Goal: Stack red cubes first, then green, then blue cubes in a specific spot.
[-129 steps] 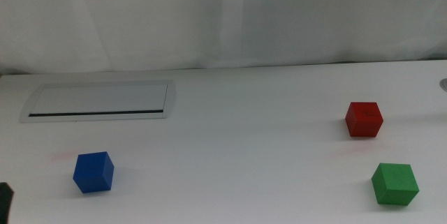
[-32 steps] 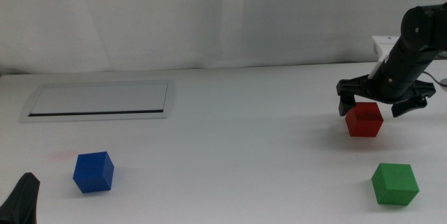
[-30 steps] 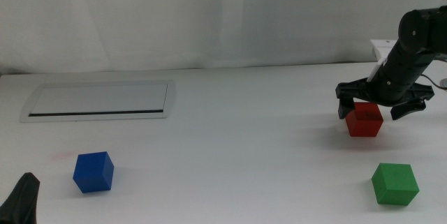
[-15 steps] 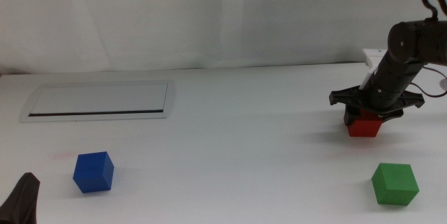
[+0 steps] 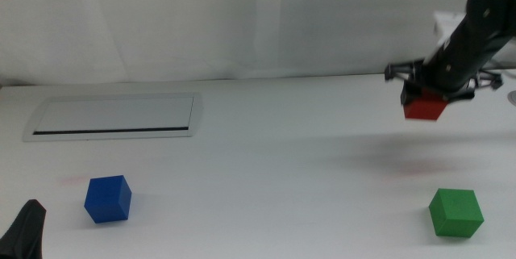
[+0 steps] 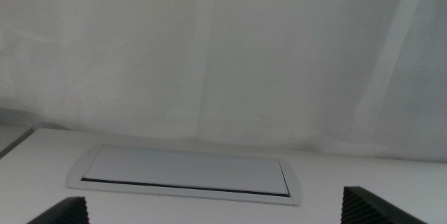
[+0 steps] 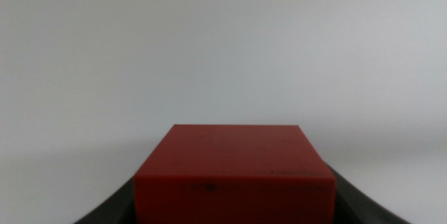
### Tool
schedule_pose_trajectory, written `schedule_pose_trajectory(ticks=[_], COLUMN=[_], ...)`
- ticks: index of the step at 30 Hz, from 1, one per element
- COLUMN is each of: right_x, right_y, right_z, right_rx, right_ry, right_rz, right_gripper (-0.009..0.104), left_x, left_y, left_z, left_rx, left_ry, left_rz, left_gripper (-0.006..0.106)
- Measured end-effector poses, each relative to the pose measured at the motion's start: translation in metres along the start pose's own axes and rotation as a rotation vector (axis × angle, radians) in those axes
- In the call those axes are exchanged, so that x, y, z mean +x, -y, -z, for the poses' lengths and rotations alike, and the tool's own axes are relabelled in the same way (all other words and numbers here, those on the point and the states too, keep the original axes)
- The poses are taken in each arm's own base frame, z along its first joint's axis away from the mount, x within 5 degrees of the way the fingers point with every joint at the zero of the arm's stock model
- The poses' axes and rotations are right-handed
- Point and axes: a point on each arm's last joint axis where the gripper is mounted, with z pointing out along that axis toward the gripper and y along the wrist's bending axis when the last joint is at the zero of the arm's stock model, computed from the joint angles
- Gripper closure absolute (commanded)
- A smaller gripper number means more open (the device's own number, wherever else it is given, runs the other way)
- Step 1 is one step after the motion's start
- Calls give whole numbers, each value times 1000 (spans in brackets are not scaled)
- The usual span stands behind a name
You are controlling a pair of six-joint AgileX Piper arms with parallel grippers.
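My right gripper has the red cube. Next, I let go of it on the bare front table (image 5: 290,248), in between the blue cube and green cube.
My right gripper (image 5: 427,98) is shut on the red cube (image 5: 425,107) and holds it in the air above the table's right side. In the right wrist view the red cube (image 7: 234,172) fills the space between the dark jaws. The green cube (image 5: 455,212) rests on the table at the front right, below and in front of the raised cube. The blue cube (image 5: 108,198) sits at the front left. My left gripper (image 5: 22,231) waits at the bottom left corner, near the blue cube; in the left wrist view its jaw tips stand far apart with nothing between them.
A flat silver-framed panel (image 5: 113,116) lies in the tabletop at the back left, also seen as the panel (image 6: 185,174) in the left wrist view. A white curtain hangs behind the table.
The right arm came in from the right, lowered over the red cube, shut on it and lifted it off the table. The left gripper tip has risen slightly into view at the bottom left.
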Motion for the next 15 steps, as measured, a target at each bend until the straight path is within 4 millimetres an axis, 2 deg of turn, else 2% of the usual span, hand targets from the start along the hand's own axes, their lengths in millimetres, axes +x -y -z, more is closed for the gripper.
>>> schedule_pose_trajectory(ticks=[4,8,11,15], right_x=[7,23,39,66], right_y=[-18,-48,-74,-114], right_z=[42,77,98,111], right_rx=[-12,-38,-68,-72], right_ry=[38,67,80,81], right_rz=[2,13,48,103], right_gripper=[98,98,98,98], left_x=[0,0,0,0], left_y=[0,0,0,0], left_z=[0,0,0,0], left_rx=[0,0,0,0], left_ry=[0,1,1,1], left_rz=[0,0,0,0], left_gripper=[10,10,10,10])
